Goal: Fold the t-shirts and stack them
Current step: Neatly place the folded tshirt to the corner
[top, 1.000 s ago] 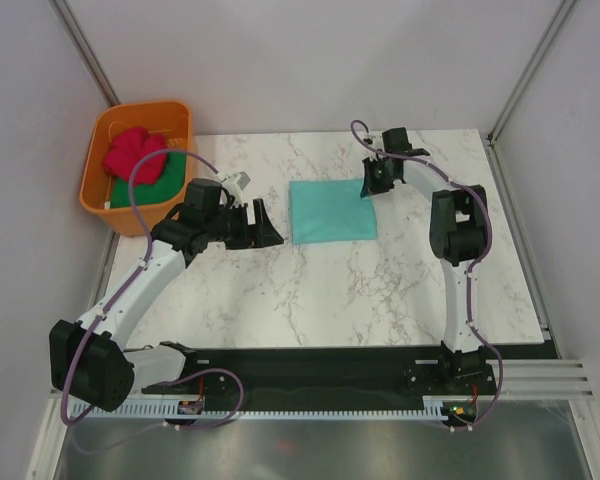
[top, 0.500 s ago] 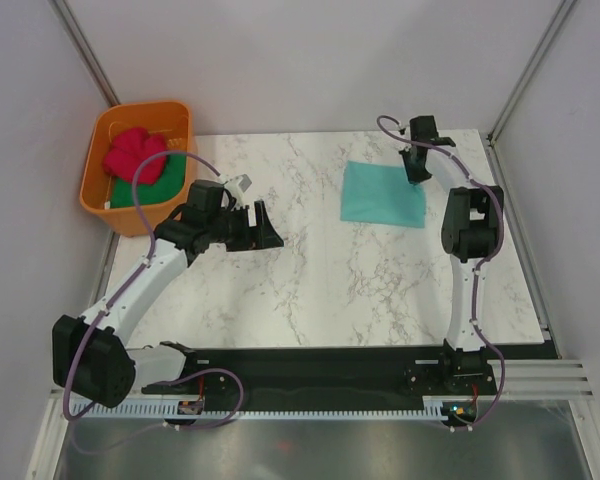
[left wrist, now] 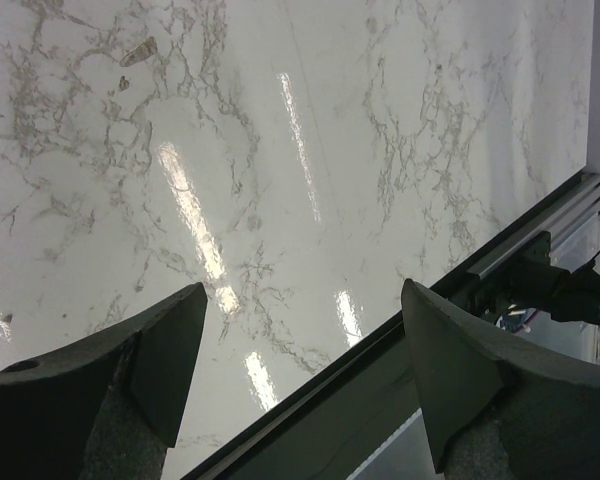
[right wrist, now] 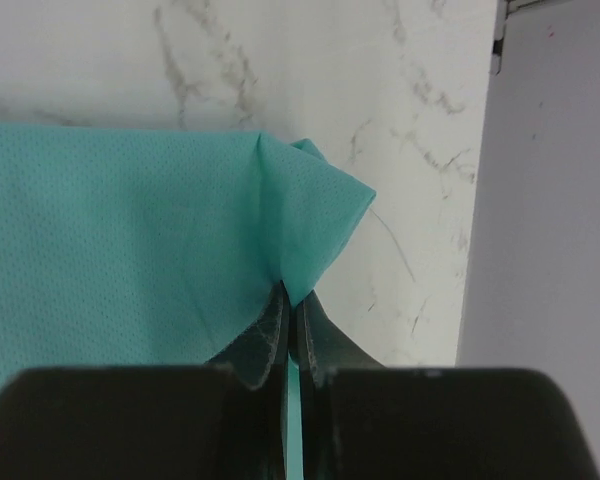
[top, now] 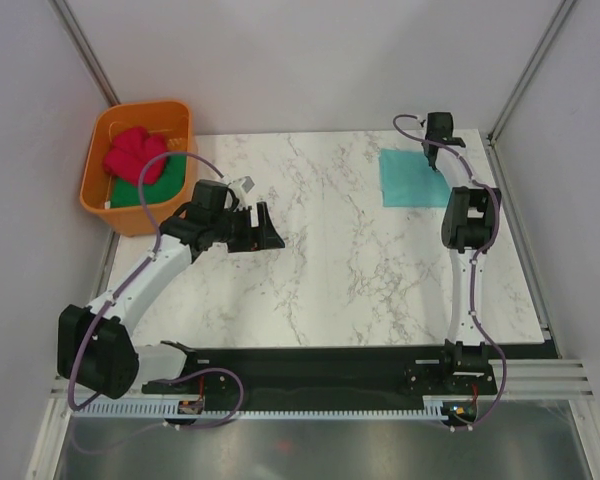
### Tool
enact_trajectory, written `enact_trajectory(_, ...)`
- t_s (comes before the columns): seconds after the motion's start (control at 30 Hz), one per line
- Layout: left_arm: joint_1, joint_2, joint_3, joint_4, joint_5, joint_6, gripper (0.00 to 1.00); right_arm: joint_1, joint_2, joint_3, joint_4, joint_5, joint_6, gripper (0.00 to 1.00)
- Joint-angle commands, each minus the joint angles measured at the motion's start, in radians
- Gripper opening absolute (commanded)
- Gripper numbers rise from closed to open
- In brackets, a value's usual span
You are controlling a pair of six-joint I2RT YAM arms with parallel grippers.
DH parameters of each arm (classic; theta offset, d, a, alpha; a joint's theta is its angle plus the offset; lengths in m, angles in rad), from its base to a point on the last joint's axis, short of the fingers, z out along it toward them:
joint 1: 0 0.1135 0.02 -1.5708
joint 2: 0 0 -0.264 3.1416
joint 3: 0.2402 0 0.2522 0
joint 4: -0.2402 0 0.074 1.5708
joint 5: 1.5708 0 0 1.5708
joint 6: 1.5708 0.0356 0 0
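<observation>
My right gripper has the folded teal t-shirt. I should set it down with that gripper in the marble table's far corner (top: 446, 161), opposite the orange tub.
The folded teal t-shirt (top: 410, 178) lies flat at the far right of the marble table (top: 330, 260). My right gripper (top: 436, 160) is shut on its far right edge; the right wrist view shows the teal cloth (right wrist: 130, 240) pinched between the fingers (right wrist: 270, 335). The pinkish-red t-shirt (top: 133, 152) lies crumpled on the dark green t-shirt (top: 145, 190) inside the orange tub (top: 140, 165) at far left. My left gripper (top: 263, 227) is open and empty over bare marble, right of the tub, its fingertips (left wrist: 170, 350) wide apart.
The table's right edge and the grey wall (right wrist: 550, 200) are close to the teal shirt's corner. The black front rail (top: 320, 365) runs along the near edge. Bare marble lies between the two grippers.
My right gripper has dragged the teal t-shirt from the table's middle back to the far right corner. The left arm has barely moved.
</observation>
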Motion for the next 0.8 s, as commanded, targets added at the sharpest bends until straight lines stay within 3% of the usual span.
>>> enact_trajectory(0.0, 0.004, 0.017, 0.007, 0.014, 0.004, 0.04, 0.86, -0.042, 0.063, 0.121, 0.1, 0.058, -0.065, 0.0)
enact_trajectory(0.53, 0.003, 0.079, 0.018, 0.013, 0.014, 0.047, 0.86, -0.079, 0.169, 0.196, 0.41, 0.018, -0.192, 0.0)
enact_trajectory(0.77, 0.004, 0.082, 0.018, 0.013, 0.007, 0.05, 0.86, -0.081, 0.203, 0.226, 0.447, 0.01, -0.221, 0.0)
